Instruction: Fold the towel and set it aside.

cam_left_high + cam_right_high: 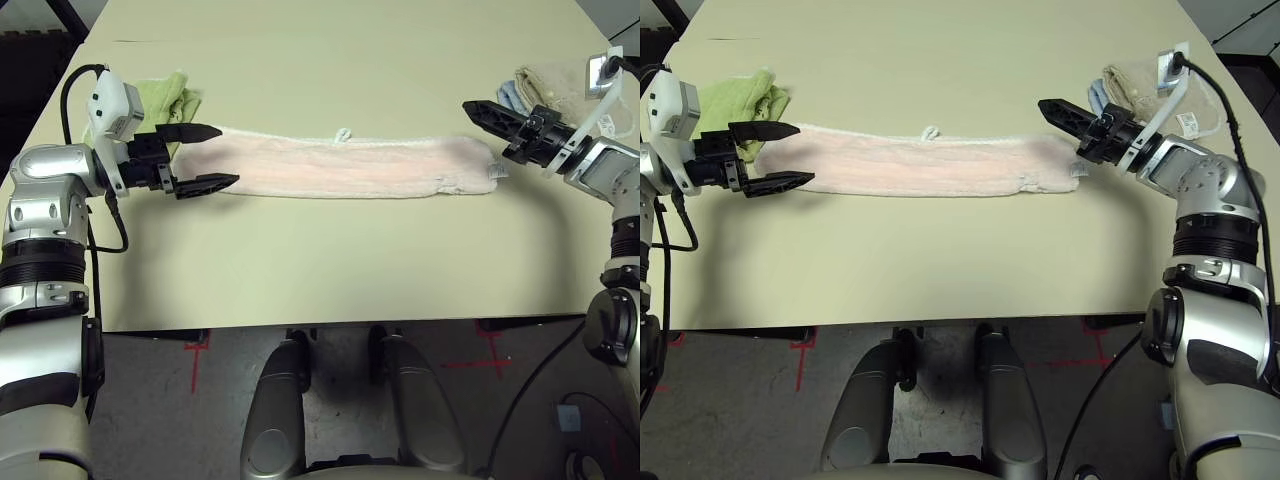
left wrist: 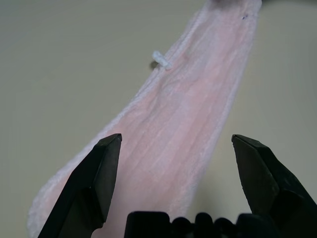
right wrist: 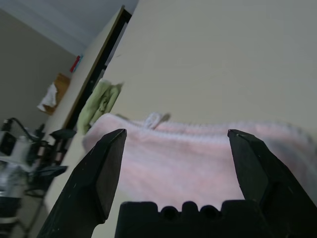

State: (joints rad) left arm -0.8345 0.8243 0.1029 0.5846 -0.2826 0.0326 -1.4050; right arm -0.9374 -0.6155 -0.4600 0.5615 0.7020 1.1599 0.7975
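My right gripper should close on the near corner point(image 1: 493, 183) of the pale pink towel, next to its small tag.
The pale pink towel point(image 1: 340, 165) lies as a long narrow strip across the table point(image 1: 330, 260), its white loop point(image 1: 343, 133) on the far edge and a small tag point(image 1: 497, 172) at its right end. My left gripper point(image 1: 228, 156) hovers open at the strip's left end, its two fingers on either side of that end. At the right end my right gripper point(image 1: 485, 130) is open just above the cloth. In the left wrist view the towel point(image 2: 188, 114) stretches away between the open fingers. In the right wrist view the towel point(image 3: 198, 153) lies just beyond the spread fingers.
A light green towel point(image 1: 170, 97) sits bunched behind my left gripper near the table's left edge. Blue and beige towels point(image 1: 535, 90) lie behind my right gripper at the right edge. The table's front edge point(image 1: 350, 322) runs well below the pink strip.
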